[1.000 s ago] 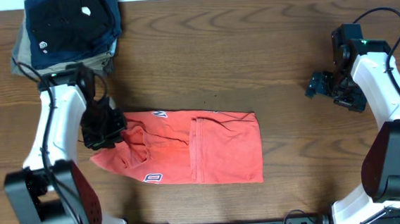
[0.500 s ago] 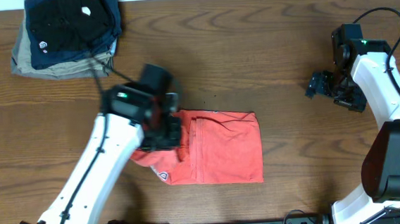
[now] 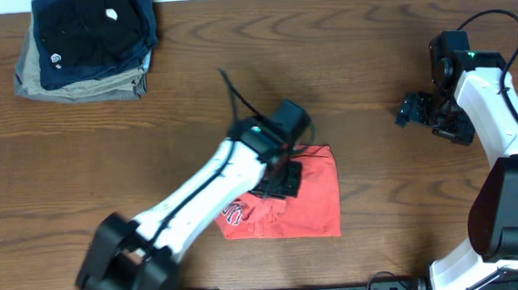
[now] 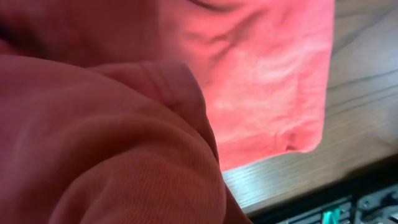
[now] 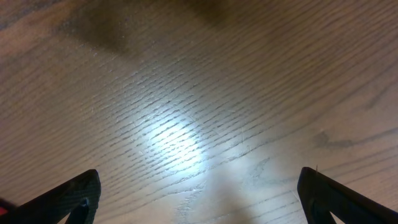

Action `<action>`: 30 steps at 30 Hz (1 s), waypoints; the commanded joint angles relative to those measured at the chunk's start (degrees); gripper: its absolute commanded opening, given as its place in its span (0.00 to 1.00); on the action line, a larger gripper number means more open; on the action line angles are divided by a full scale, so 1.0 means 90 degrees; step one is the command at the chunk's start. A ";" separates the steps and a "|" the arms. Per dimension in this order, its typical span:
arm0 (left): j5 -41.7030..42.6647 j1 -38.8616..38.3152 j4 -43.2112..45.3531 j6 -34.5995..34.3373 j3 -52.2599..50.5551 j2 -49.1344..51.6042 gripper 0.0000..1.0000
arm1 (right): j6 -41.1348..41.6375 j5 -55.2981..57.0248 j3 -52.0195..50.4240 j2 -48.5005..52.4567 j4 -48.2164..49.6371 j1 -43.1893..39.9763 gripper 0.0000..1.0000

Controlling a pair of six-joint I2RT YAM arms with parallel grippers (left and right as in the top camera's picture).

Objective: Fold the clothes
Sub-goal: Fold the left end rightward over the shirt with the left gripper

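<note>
My left gripper holds a fold over the flat half of the T-shirt while the T-shirt's lettered end lies bunched. I will put the fold down and take that lettered end [image 3: 226, 222].
The clothes [image 3: 313, 205], a coral-red T-shirt, lie bunched into a compact shape near the table's middle front, with white lettering [image 3: 236, 212] showing at the left end. My left gripper [image 3: 273, 179] sits over the shirt's upper left part, shut on a fold of the cloth. Red fabric [image 4: 267, 74] fills the left wrist view and hides the fingers. My right gripper [image 3: 412, 110] hangs open far to the right over bare wood, and its dark fingertips [image 5: 74, 193] stand wide apart with nothing between them.
A stack of folded navy and khaki garments [image 3: 87, 38] rests at the back left corner. The table's front edge [image 4: 298, 180] and a black rail run just beyond the shirt's hem. The right arm's base stands at the front right.
My left gripper has swept from the shirt's left end to the right, carrying the left side of the cloth over the rest. The shirt is now narrower. The right arm has not moved.
</note>
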 commanded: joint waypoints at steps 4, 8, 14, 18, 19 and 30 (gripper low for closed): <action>-0.0012 -0.0510 0.0075 -0.0272 -0.0036 0.0454 0.06 | -0.0080 -0.0002 0.0000 0.0007 -0.0005 -0.0036 0.99; -0.0010 -0.0627 -0.0112 -0.0274 0.0061 0.0359 0.06 | -0.0080 -0.0002 0.0000 0.0007 -0.0005 -0.0036 0.99; -0.0012 -0.0624 -0.0631 -0.0267 0.0284 0.0019 0.06 | -0.0080 -0.0002 0.0000 0.0007 -0.0005 -0.0034 0.99; -0.0017 -0.0624 -0.0716 -0.0240 0.0338 -0.0204 0.06 | -0.0080 -0.0002 0.0000 0.0007 -0.0005 -0.0036 0.99; -0.0041 -0.0624 -0.0755 -0.0236 0.0342 -0.0267 0.06 | -0.0080 -0.0002 0.0000 0.0007 -0.0005 -0.0036 0.99; -0.0090 -0.0641 -0.1212 -0.0192 0.0816 -0.0435 0.06 | -0.0080 -0.0002 0.0000 0.0007 -0.0005 -0.0034 0.99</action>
